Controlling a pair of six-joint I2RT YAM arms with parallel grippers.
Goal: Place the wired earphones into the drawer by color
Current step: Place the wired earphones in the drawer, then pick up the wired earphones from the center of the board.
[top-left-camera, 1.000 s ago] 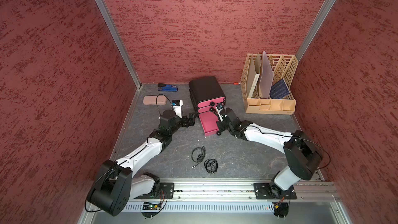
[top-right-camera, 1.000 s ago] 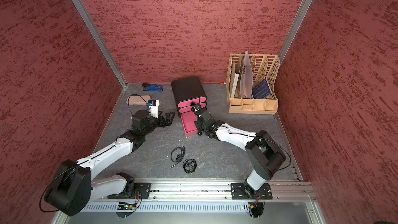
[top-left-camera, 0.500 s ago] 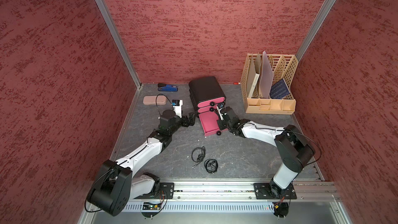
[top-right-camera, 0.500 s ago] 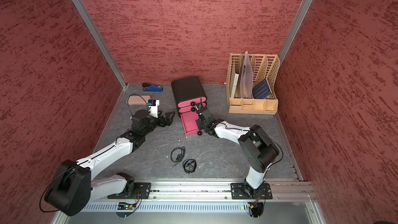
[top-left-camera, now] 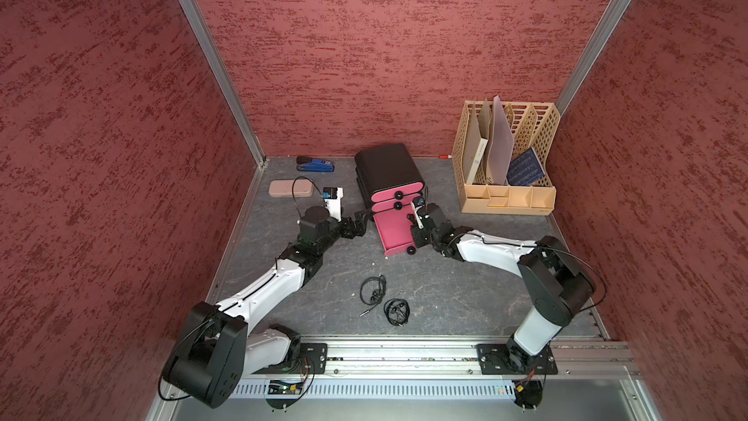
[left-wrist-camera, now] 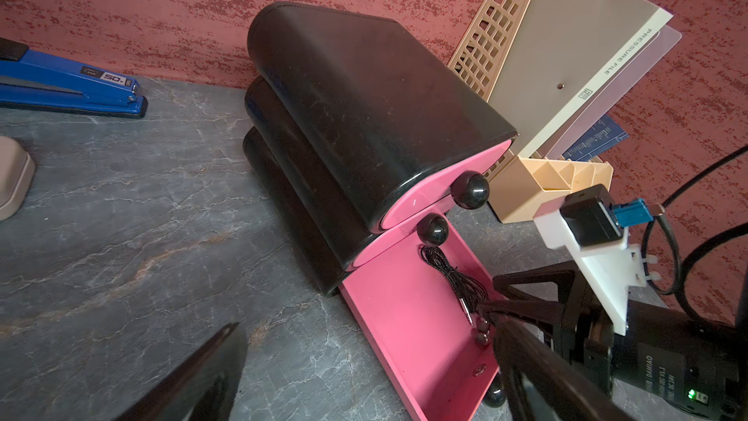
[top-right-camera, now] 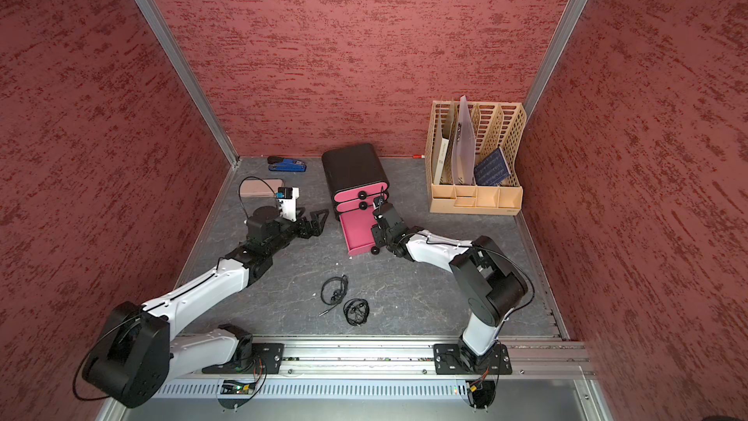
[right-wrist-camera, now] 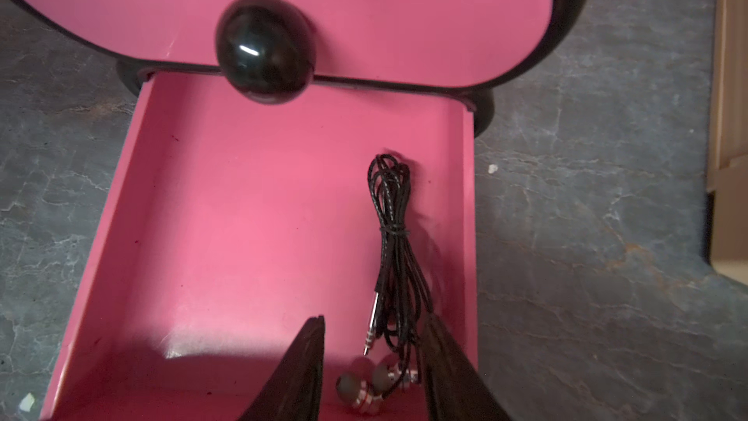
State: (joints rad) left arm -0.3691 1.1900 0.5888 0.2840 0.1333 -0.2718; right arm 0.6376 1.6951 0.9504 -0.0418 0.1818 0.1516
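Note:
The black earphone coil nearer the open bottom drawer should next have my left gripper close on its cable loop [top-left-camera: 361,294] across from the earbuds.
The drawer cabinet [top-left-camera: 388,168] is black with three pink drawers, and its bottom drawer [top-left-camera: 394,232] is pulled out. One black coil of wired earphones [right-wrist-camera: 394,236] lies on the floor of that drawer [right-wrist-camera: 243,236], along its side wall. My right gripper [right-wrist-camera: 374,319] hangs over the drawer's front end, open, its fingers standing either side of the plug and earbuds. Two more black earphone coils [top-left-camera: 373,291] [top-left-camera: 396,311] lie on the table in front. My left gripper [top-left-camera: 360,222] is open and empty beside the cabinet's left side. In the left wrist view the drawer's coil [left-wrist-camera: 453,281] also shows.
A beige lattice file rack [top-left-camera: 508,200] with folders stands at the back right. A blue stapler [top-left-camera: 315,164] and a beige case [top-left-camera: 290,188] lie at the back left. The metal rail [top-left-camera: 404,358] runs along the front edge.
My right gripper's jaws have parted, letting the black earphones rest in the bottom drawer, and the right arm's elbow has swung left. The left arm has not moved.

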